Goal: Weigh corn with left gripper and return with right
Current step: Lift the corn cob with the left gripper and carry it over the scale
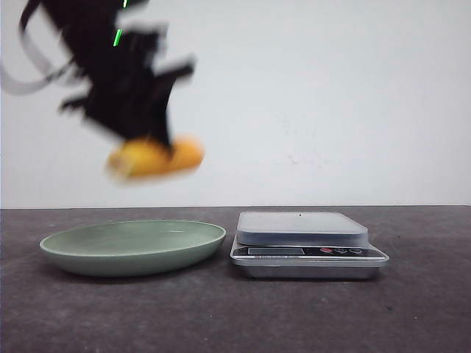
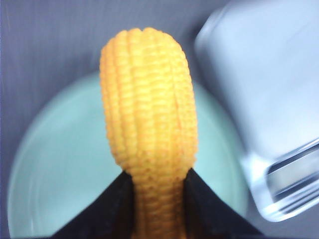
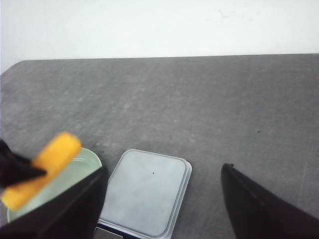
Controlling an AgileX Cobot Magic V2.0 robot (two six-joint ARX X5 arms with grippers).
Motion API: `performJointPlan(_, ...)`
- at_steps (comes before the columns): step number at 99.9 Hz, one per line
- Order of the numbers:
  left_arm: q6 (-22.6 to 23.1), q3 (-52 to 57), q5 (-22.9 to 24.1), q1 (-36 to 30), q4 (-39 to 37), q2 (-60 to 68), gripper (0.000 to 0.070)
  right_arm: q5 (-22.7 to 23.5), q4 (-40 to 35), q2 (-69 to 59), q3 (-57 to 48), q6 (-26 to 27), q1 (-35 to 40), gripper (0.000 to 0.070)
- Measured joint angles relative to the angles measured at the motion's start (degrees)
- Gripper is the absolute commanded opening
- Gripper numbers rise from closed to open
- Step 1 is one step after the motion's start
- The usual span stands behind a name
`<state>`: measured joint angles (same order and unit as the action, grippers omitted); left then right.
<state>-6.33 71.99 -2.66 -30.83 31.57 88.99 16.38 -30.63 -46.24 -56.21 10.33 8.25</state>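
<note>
My left gripper is holding the corn, and I need to release it on the scale's empty platform [image 1: 285, 213] [image 2: 264, 64], there behind the display.
The corn [image 1: 156, 159], a stubby yellow-orange cob, hangs in the air above the green plate [image 1: 132, 246], held by my left gripper [image 1: 136, 136], which is shut on it. In the left wrist view the corn [image 2: 148, 114] juts out from between the black fingers [image 2: 107, 209] over the plate [image 2: 60, 174]. The scale [image 1: 303, 239] stands to the right of the plate with nothing on its platform. My right gripper [image 3: 162, 199] is open high above the scale [image 3: 147, 191], with nothing between its fingers. The corn [image 3: 42, 169] shows blurred in that view too.
The dark grey table [image 1: 412, 309] runs to a white wall behind. The scale's display and buttons [image 1: 324, 251] face the front. Plate and scale sit close together near the table's middle.
</note>
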Motion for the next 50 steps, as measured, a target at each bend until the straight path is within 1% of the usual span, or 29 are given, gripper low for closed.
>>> performJointPlan(6,0.0,4.6,0.0,-1.9,1.0,-0.2,0.0004,0.0,0.0,0.0,0.0,0.0,0.0,0.0451)
performJointPlan(14,-0.1,8.9,0.0,-4.6,-0.2,0.0,0.0005,0.0,0.0,0.0,0.0,0.0,0.0,0.0451)
performJointPlan(23,-0.6,12.2,1.9,-7.4,-2.5,1.6,0.0006,0.0,0.0,0.0,0.0,0.0,0.0,0.0451)
performJointPlan(31,-1.2,13.7,4.0,-9.3,-4.6,4.2,0.0005,0.0,0.0,0.0,0.0,0.0,0.0,0.0451)
performJointPlan(50,-2.9,14.6,4.3,-11.1,-4.4,13.1,0.0004,0.0,0.0,0.0,0.0,0.0,0.0,0.0451)
